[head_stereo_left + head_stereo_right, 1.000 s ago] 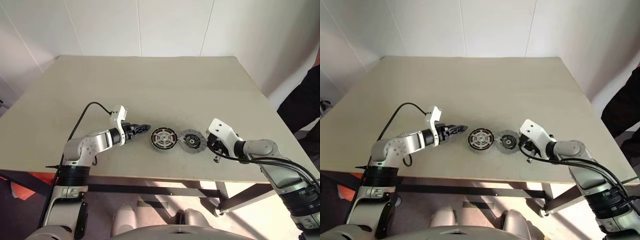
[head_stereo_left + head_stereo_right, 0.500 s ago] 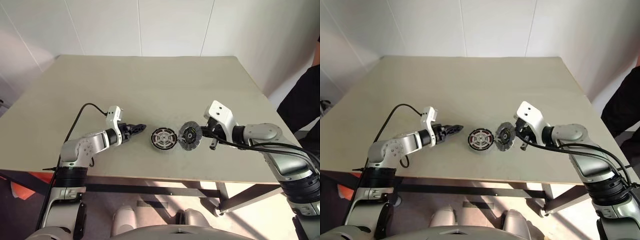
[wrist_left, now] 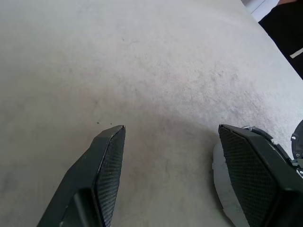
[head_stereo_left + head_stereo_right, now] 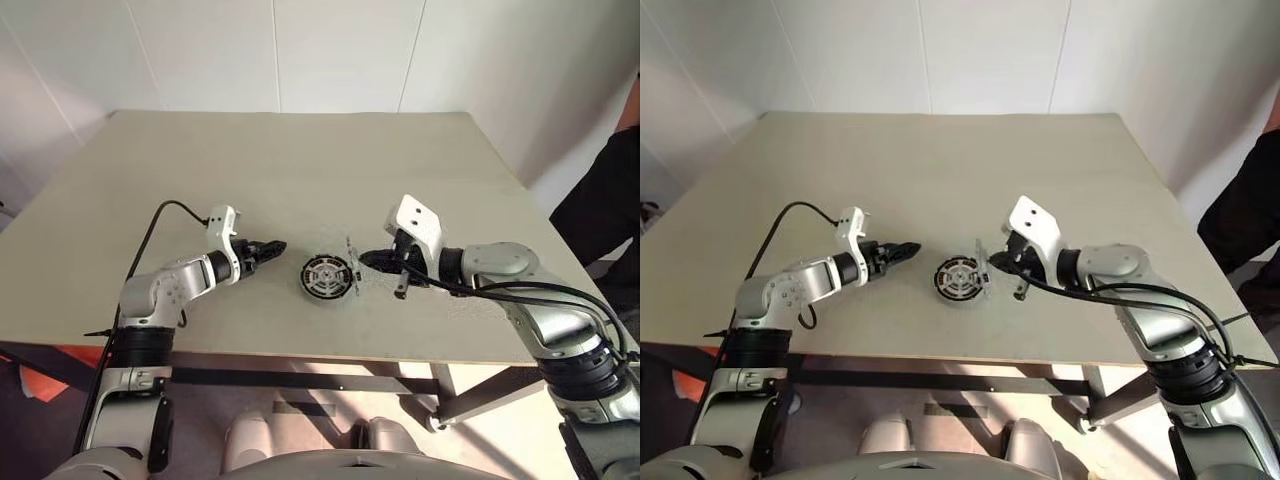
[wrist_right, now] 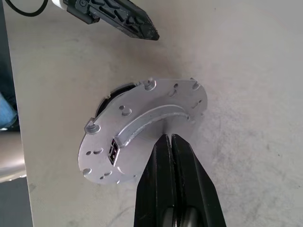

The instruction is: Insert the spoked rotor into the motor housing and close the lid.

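Observation:
Next, I push the lid down flat over the spoked rotor, onto the motor housing's dark ring (image 4: 326,278), with the closed fingers of my right gripper.
A round unit lies on the table (image 4: 300,170). It shows the silvery spoked rotor (image 4: 328,276) lying inside the dark, copper-tinged ring of the motor housing (image 4: 307,279). Just right of it the lid (image 5: 142,113) stands on edge on the table, against the housing, its pale drilled underside facing the right wrist camera. My right gripper (image 5: 170,138) is shut on nothing, its fingertips pushing against the lid's pale face. From the head the lid (image 4: 351,266) looks like a thin sliver. My left gripper (image 4: 276,246) hovers left of the housing, open and holding nothing, its fingers (image 3: 109,156) wide apart.
A person in dark clothing (image 4: 600,200) stands beyond the table's right edge. A black cable (image 4: 160,215) loops over my left forearm. The table's near edge runs just below both arms. A white wall stands behind.
My right gripper pushed the lid up from flat onto its edge, swinging it left toward the housing. The left gripper drew back slightly to the left.

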### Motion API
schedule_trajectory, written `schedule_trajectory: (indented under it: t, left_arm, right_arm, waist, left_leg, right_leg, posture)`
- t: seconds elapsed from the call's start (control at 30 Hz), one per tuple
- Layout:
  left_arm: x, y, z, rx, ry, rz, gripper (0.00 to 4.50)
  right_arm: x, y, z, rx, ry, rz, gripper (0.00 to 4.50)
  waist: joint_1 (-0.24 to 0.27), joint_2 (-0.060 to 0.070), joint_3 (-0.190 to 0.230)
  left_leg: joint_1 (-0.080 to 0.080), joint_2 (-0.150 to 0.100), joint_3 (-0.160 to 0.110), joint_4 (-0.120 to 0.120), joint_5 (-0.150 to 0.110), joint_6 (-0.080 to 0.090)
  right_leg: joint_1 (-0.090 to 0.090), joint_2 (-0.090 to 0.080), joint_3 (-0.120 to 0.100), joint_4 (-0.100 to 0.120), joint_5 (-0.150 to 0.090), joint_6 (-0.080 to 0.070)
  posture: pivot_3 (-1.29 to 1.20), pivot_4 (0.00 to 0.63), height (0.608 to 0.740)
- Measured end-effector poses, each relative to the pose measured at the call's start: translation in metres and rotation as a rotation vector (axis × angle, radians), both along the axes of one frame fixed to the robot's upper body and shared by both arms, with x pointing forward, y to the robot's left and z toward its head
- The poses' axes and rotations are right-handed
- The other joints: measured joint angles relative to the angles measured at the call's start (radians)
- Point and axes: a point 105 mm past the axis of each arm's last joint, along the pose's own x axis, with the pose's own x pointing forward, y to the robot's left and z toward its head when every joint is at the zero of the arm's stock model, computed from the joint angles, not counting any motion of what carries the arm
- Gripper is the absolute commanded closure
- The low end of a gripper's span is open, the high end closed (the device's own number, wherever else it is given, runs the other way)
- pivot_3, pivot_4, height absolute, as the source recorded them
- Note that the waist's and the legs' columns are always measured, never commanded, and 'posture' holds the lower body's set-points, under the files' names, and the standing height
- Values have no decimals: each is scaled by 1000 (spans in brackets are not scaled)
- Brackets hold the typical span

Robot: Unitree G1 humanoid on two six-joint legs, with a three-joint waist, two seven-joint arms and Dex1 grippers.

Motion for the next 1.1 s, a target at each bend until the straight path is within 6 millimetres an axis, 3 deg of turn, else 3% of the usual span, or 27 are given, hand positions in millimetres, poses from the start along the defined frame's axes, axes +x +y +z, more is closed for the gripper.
schedule_trajectory:
  t: [0.23,0.37,0.6,0.93,1.1]
  left_arm:
    - [3,14,5,22,-15,43,1163]
    - [5,22,8,29,-21,73,1163]
    - [2,31,8,45,-11,107,1163]
    - [1,42,13,73,-2,123,1163]
    - [4,40,20,74,-21,116,1163]
  right_arm:
    - [12,22,-22,110,128,-27,4481]
    - [14,29,-19,122,133,-22,4481]
    - [24,27,-31,128,192,-74,4481]
    - [24,51,-46,198,228,-66,4481]
    - [30,49,-51,214,200,-91,4481]
  waist:
    - [2,0,0]
    - [1,0,0]
    - [1,0,0]
    - [1,0,0]
    - [1,-2,-1]
  left_leg:
    - [-1,0,-1,0,1,-2]
    - [-1,0,-1,0,2,-3]
    - [-1,0,-1,0,2,-4]
    - [-1,0,-1,-1,2,-4]
    - [1,0,-1,0,2,-4]
  right_leg:
    - [0,0,-1,0,0,0]
    - [-1,0,-1,0,0,0]
    - [-1,0,-1,0,0,0]
    - [-1,0,-1,0,0,0]
    - [2,0,-1,0,0,0]
  posture:
    - [0,0,740]
    - [0,0,740]
    - [0,0,740]
    - [0,0,740]
    - [0,0,740]
